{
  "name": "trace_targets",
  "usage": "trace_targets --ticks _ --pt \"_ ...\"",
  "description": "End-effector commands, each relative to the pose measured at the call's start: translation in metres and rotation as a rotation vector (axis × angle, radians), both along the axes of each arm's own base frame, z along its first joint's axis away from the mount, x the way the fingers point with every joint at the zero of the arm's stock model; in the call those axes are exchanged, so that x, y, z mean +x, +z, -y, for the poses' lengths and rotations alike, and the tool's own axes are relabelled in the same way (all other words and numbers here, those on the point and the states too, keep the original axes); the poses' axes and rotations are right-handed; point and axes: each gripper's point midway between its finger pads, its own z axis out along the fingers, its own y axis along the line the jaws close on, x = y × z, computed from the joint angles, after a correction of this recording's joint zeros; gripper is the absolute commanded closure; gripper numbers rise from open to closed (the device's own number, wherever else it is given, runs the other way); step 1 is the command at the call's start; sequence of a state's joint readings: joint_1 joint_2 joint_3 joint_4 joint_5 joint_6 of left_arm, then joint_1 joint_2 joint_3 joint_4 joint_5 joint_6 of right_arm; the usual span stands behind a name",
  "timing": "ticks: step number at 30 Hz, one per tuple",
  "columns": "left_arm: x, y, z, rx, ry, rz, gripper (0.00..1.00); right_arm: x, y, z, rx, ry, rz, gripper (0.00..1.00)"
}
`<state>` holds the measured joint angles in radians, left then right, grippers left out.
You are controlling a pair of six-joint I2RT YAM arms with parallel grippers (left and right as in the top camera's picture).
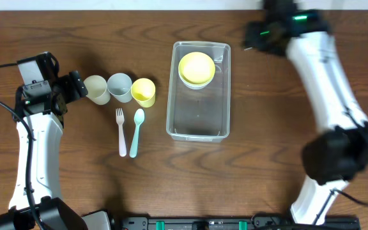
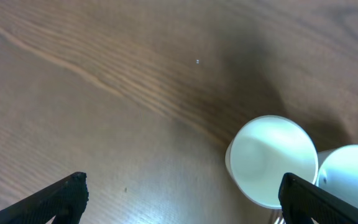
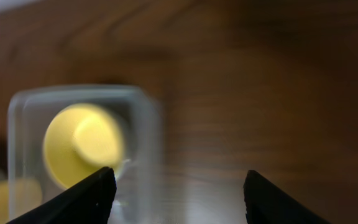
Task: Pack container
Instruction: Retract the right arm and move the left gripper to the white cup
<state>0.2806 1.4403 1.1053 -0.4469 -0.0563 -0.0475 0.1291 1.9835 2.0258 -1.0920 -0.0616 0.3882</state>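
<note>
My left gripper takes the beige cup next, closing on the beige cup's rim point(image 1: 86, 87) point(image 2: 230, 158) on the side away from the grey cup.
The clear rectangular container point(image 1: 199, 91) lies in the middle of the table, and the blurred right wrist view shows it as well point(image 3: 143, 155). In its far end sits a yellow bowl point(image 1: 197, 68), upright in a white bowl. The right wrist view has that bowl point(image 3: 82, 144) at its left. My right gripper point(image 1: 251, 39) hovers just right of the container's far corner. Its jaws point(image 3: 178, 186) stand open and hold nothing. My left gripper point(image 1: 76, 86) is open beside the beige cup point(image 1: 96, 89). That cup point(image 2: 271, 160) lies near its right fingertip.
Three cups lie in a row left of the container: beige, a grey cup point(image 1: 120, 87) and a yellow cup point(image 1: 144, 92). A white fork point(image 1: 121, 131) and a teal spoon point(image 1: 137, 131) lie below them. Bare wood lies right of the container.
</note>
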Motion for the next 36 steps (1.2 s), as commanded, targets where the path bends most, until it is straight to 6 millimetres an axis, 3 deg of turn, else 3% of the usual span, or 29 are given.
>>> trace_targets --ticks 1,6,8,13,18,21,29,36 --pt "0.007 0.009 -0.004 -0.008 0.031 0.042 0.02 -0.014 0.013 0.081 -0.019 -0.221 -0.028 0.30" --pt "0.004 0.005 0.004 -0.134 0.116 0.063 0.02 -0.051 -0.010 0.162 0.006 -0.451 -0.175 0.14" --pt "0.005 0.003 0.013 -0.175 0.082 0.063 0.02 -0.061 -0.014 0.182 0.018 -0.515 -0.203 0.01" --pt "-0.004 0.003 0.015 -0.184 0.103 -0.009 0.02 -0.071 -0.016 0.210 0.029 -0.591 -0.213 0.01" --pt "-0.008 0.015 0.001 -0.150 0.161 -0.161 0.02 -0.073 -0.016 0.217 0.030 -0.607 -0.210 0.01" --pt "-0.003 0.009 0.000 -0.173 0.164 -0.249 0.02 -0.073 -0.016 0.217 0.030 -0.608 -0.210 0.01" --pt "0.014 -0.050 0.012 -0.284 0.130 -0.385 0.02 -0.072 -0.016 0.217 0.030 -0.608 -0.206 0.01" --pt "0.030 -0.085 0.014 -0.319 0.101 -0.415 0.00 -0.072 -0.016 0.217 0.030 -0.607 -0.206 0.01"
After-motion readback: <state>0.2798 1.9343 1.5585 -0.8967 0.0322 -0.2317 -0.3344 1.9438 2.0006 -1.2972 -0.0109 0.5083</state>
